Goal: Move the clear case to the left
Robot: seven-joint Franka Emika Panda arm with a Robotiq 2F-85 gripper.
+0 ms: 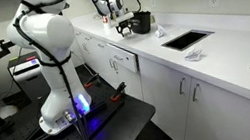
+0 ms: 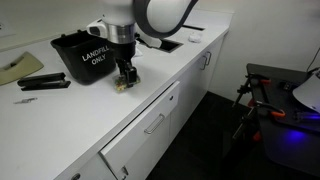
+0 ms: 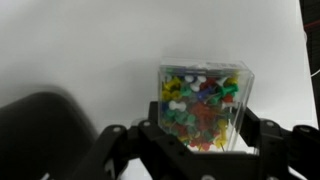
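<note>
Next, I let go of the clear case on the white counter [image 1: 121,33] just in front of the black bin.
The clear case [image 3: 203,105] is a small see-through box full of coloured push pins, held just above the white counter [image 3: 80,50]. In the wrist view my gripper [image 3: 198,135] has one finger against each side of the case and looks shut on it. In an exterior view my gripper [image 2: 125,76] points straight down at the counter, and the case [image 2: 121,85] shows as a small speck at the fingertips, just in front of the black bin. In an exterior view the gripper [image 1: 123,21] is far off, and the case is too small to make out.
A black bin [image 2: 85,55] labelled "LANDFILL ONLY" stands right behind the gripper and also shows in an exterior view [image 1: 141,22]. A black tool [image 2: 42,83] and papers [image 2: 15,70] lie further along the counter. Dark rectangular openings [image 1: 185,39] are cut into the countertop.
</note>
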